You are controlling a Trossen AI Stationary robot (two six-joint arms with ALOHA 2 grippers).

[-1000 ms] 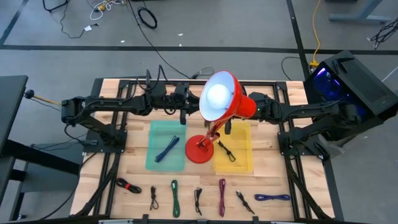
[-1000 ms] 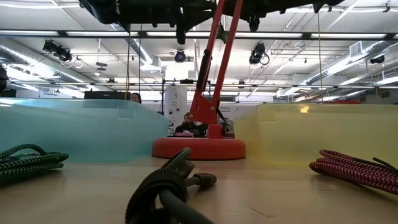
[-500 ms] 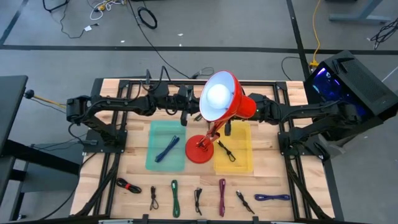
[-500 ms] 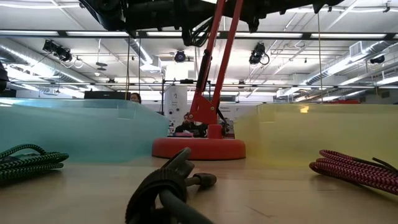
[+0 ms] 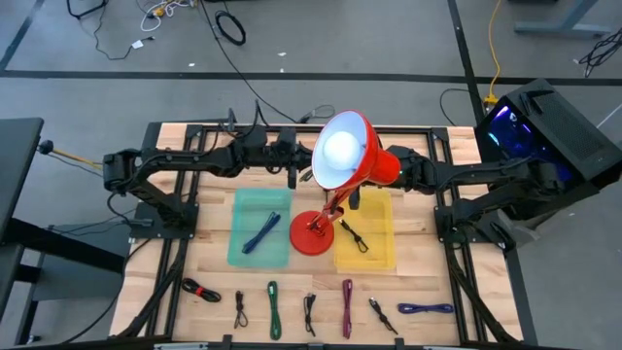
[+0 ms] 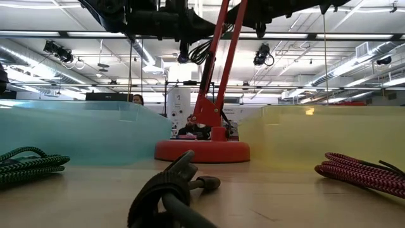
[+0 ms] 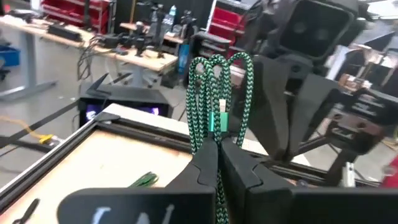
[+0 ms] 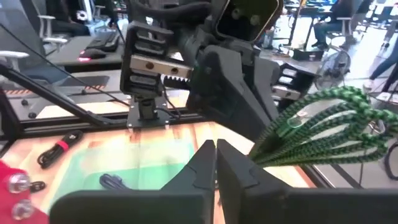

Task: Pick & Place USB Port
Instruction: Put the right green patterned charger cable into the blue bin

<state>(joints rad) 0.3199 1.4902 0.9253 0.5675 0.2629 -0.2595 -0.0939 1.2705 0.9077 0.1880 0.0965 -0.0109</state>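
Observation:
Next, my left gripper lets go of the green-and-black cable bundle alongside the blue cable in the teal tray (image 5: 262, 228).
A green-and-black braided cable bundle (image 7: 214, 93) is up in the air over the table's far middle, with my left gripper (image 7: 217, 163) shut on it. In the high view my left gripper (image 5: 292, 176) is beside the red lamp's head (image 5: 342, 153), which hides the bundle. My right gripper (image 8: 216, 158) faces it from the table's right, fingers together. The bundle (image 8: 323, 121) passes beside the right fingers. In the high view my right gripper (image 5: 356, 198) shows just under the lamp head. My left gripper pinches the coiled bundle between its two fingers at the bundle's lower part (image 7: 216, 142). The loops (image 7: 217, 65) stand up above the fingers, and the bundle is lifted clear of the table. My right gripper stands next to the bundle's end (image 8: 264, 149); whether it touches it I cannot tell.
The red lamp's base (image 5: 313, 236) stands between a teal tray (image 5: 255, 255) holding a blue cable (image 5: 260, 234) and a yellow tray (image 5: 377, 255) holding a dark cable (image 5: 354, 235). Several more cables, one green (image 5: 273, 308), lie along the near edge.
My left arm has shifted a little toward the table's right, closer to the lamp head and my right gripper. Nothing on the table has moved.

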